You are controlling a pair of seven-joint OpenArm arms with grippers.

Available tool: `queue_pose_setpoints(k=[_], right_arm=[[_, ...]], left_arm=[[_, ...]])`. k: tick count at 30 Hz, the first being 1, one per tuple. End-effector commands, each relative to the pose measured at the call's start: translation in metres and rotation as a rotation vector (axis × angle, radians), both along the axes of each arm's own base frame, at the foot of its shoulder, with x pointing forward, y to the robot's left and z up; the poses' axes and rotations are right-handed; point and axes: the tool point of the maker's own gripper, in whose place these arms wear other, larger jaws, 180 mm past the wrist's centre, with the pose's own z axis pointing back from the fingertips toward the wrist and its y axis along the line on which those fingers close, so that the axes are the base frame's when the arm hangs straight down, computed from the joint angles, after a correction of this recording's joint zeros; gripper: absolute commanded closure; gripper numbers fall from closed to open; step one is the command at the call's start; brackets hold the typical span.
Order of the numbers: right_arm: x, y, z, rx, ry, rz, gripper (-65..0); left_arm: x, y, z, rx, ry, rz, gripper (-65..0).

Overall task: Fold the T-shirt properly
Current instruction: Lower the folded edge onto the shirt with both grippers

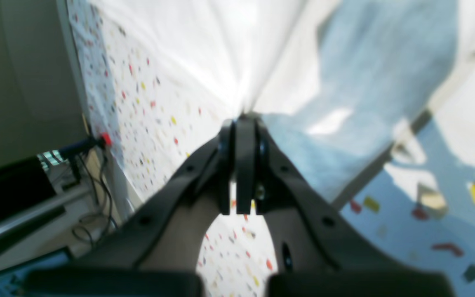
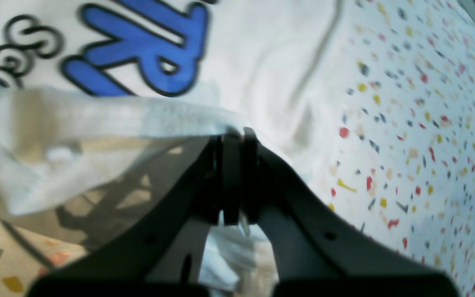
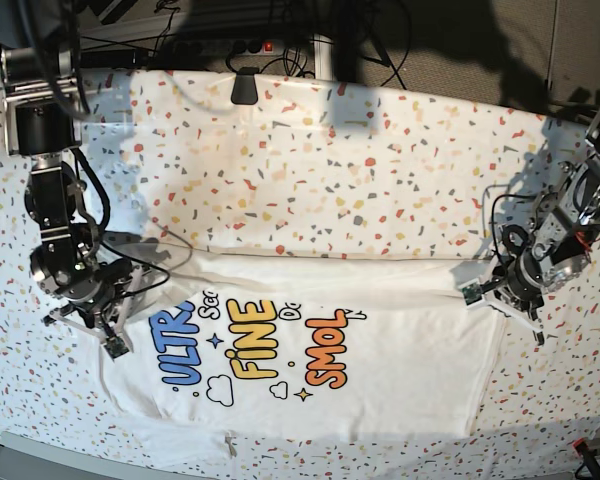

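I should release the folded-down cloth with my left gripper on the T-shirt's bottom hem, level with the upper orange letters (image 3: 488, 338).
The white T-shirt (image 3: 380, 370) lies print-up on the speckled table cover (image 3: 330, 170), its upper part folded down to a straight edge. The blue, yellow and orange print (image 3: 250, 345) shows. My right gripper (image 3: 113, 345) is at the shirt's left edge in the base view. In the right wrist view it (image 2: 235, 134) is shut on a lifted cloth edge beside the blue letters (image 2: 138, 45). My left gripper (image 3: 472, 293) is at the shirt's upper right corner. In the left wrist view it (image 1: 243, 117) is shut on white cloth (image 1: 204, 49) that is pulled taut.
A black clip-like object (image 3: 244, 86) sits at the table's far edge, with cables behind it. In the left wrist view the table edge has a red-tipped clamp (image 1: 105, 138), with cables (image 1: 93, 181) beyond it. Speckled cover (image 2: 419, 123) lies to the right of the shirt.
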Motion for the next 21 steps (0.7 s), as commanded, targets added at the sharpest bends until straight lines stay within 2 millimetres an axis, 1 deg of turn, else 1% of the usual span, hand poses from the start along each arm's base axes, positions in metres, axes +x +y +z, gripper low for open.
queue_pose_setpoints(k=[1, 4, 7, 10, 13, 16, 21], right_arm=[[0.016, -0.001, 0.022, -0.032, -0.057, 0.019, 0.0], [0.022, 0.008, 0.014, -0.086, -0.021, 0.058, 0.0], [0.028, 0.005, 0.009, -0.142, 0.007, 0.070, 0.0], [0.035, -0.006, 0.016, -0.166, -0.014, 0.028, 0.0], [0.043, -0.008, 0.026, -0.165, -0.033, 0.018, 0.0], [0.049, -0.005, 0.030, -0.157, -0.033, 0.021, 0.0], [0.056, 0.009, 0.025, -0.125, -0.018, 0.019, 0.0]], left_arm=[[0.016, -0.003, 0.021, -0.016, -0.064, -0.007, 0.0], [0.017, -0.017, 0.018, -0.042, -0.060, -0.019, 0.0], [0.017, -0.024, 0.009, -0.056, -0.044, -0.009, 0.0], [0.022, -0.022, 0.006, -0.066, -0.078, 0.034, 0.0], [0.026, -0.016, 0.004, -0.070, -0.106, 0.066, 0.0], [0.026, -0.016, 0.004, -0.073, -0.108, 0.063, 0.0], [0.030, -0.017, 0.010, -0.079, -0.122, 0.057, 0.0]])
